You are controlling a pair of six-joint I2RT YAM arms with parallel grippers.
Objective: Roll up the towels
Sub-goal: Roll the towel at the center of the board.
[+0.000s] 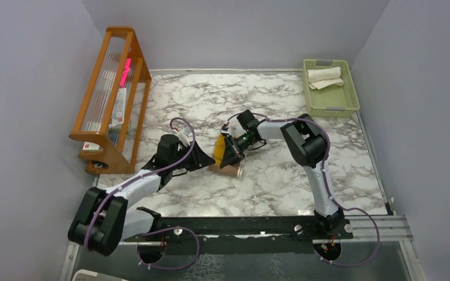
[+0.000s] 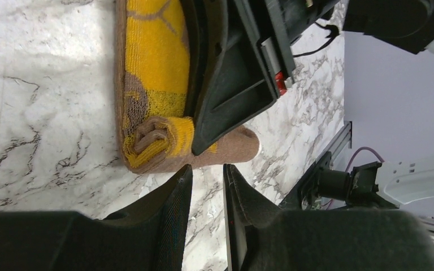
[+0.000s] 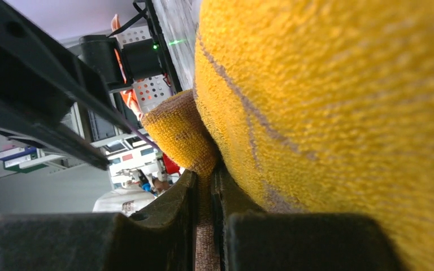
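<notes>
The brown end of the roll lies loose beyond my right gripper, so next my left gripper pinches the curled end (image 2: pixel 159 144) before my right gripper moves there.
A mustard yellow towel (image 1: pixel 218 148) lies mid-table with brown cloth (image 1: pixel 226 171) under it; I cannot tell whether the brown is a separate towel. In the left wrist view its near end (image 2: pixel 158 141) is curled into a small roll. My right gripper (image 1: pixel 233 158) is shut on the cloth edge; brown fabric (image 3: pixel 206 248) is pinched between its fingers, with the yellow towel (image 3: pixel 328 101) bulging beside them. My left gripper (image 2: pixel 208 174) is slightly open and empty, just short of the roll, over bare marble. A cream-white towel (image 1: pixel 325 76) lies in the basket.
The pale green basket (image 1: pixel 351 100) stands at the back right. A wooden rack (image 1: pixel 111 93) holding flat items stands at the left. A black rail (image 1: pixel 240 225) runs along the near edge. Grey walls close in three sides.
</notes>
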